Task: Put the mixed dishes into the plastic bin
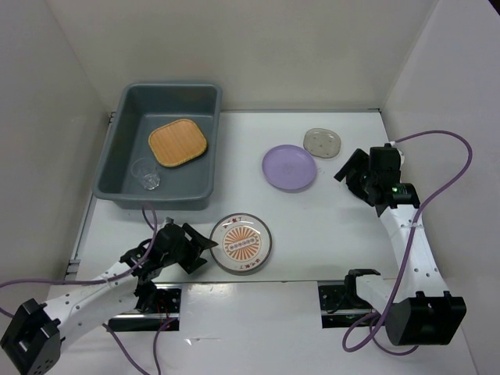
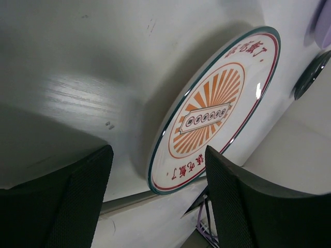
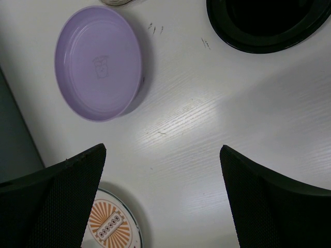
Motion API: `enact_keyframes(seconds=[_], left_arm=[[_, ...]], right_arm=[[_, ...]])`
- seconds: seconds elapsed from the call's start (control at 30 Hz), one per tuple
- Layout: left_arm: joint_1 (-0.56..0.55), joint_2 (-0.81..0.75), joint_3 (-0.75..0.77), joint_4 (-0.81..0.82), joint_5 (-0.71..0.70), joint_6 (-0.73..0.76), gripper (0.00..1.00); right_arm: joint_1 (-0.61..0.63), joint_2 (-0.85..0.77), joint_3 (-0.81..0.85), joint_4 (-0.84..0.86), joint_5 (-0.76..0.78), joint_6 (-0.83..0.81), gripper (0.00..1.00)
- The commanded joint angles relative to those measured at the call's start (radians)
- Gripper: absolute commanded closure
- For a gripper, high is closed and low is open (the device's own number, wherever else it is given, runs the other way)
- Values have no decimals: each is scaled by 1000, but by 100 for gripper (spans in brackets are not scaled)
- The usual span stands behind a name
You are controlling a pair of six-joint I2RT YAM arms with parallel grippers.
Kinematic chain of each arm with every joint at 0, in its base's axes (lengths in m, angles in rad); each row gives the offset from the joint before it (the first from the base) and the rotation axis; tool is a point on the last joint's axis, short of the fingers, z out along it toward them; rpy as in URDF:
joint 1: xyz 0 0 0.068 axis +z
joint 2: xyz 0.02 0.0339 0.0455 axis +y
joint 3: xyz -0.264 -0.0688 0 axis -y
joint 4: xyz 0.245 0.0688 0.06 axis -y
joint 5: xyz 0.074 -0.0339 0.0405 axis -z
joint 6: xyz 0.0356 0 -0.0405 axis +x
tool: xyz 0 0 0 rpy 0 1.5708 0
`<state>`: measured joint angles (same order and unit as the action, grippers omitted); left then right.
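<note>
The rim of the patterned plate is ahead of my left gripper's open fingers. I will reach farther in with it and pinch the plate's rim (image 1: 213, 247) before I lift.
The grey-blue plastic bin (image 1: 116, 152) stands at the back left and holds the tan woven plate (image 1: 177, 142) and the small clear glass cup (image 1: 147, 176). On the table lie the orange-and-white patterned plate (image 1: 241, 244), the lavender plate (image 1: 289, 167) and the small translucent dish (image 1: 322, 142). My left gripper (image 1: 200, 248) is open, low beside the patterned plate's (image 2: 217, 111) left rim, with no sign of touching it. My right gripper (image 1: 353, 169) hovers open to the right of the lavender plate (image 3: 98, 62). A black dish (image 3: 266, 23) is partly hidden beneath my right gripper in the top view.
White walls close in the table at the back and on both sides. The arm bases and purple cables (image 1: 437, 137) sit along the near edge. The bin's wall (image 3: 10, 129) shows at the left of the right wrist view.
</note>
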<state>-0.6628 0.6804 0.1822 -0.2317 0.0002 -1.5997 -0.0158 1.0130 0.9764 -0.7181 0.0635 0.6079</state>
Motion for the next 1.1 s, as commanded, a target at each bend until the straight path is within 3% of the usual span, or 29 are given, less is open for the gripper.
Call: enact_keyframes(seconds=[0.0,0.33,0.47,0.5,0.6,0.63,0.8,0.9,1.0,1.07], left_arm=[[-4,28,-6,95,-31,-34,22],[-86,289,84,247,-60,-23,33],[-119,398,158,243,-81,-2,43],[-120,398,167,242,-94,-12,52],[-120,389,154,242,-94,-42,66],[-120,389,142,242,-94,-52,75],[-129,412,166,242,-94,-40,97],[-138,447,187,242,-83,-19,94],[-152,456,201,209,-92,-19,79],[-152,470,230,187,-92,-9,60]], right_arm=[[13,-2,19,29,6,-17,5],[40,-31,19,19,6,-17,5],[62,-40,19,19,6,-17,5],[72,-40,19,19,6,-17,5],[85,-51,10,19,15,-17,5],[85,-51,10,19,15,-17,5],[103,-51,10,19,15,-8,5],[103,-51,10,19,15,-8,5],[112,-60,10,19,15,-8,5],[112,-60,10,19,15,-8,5]])
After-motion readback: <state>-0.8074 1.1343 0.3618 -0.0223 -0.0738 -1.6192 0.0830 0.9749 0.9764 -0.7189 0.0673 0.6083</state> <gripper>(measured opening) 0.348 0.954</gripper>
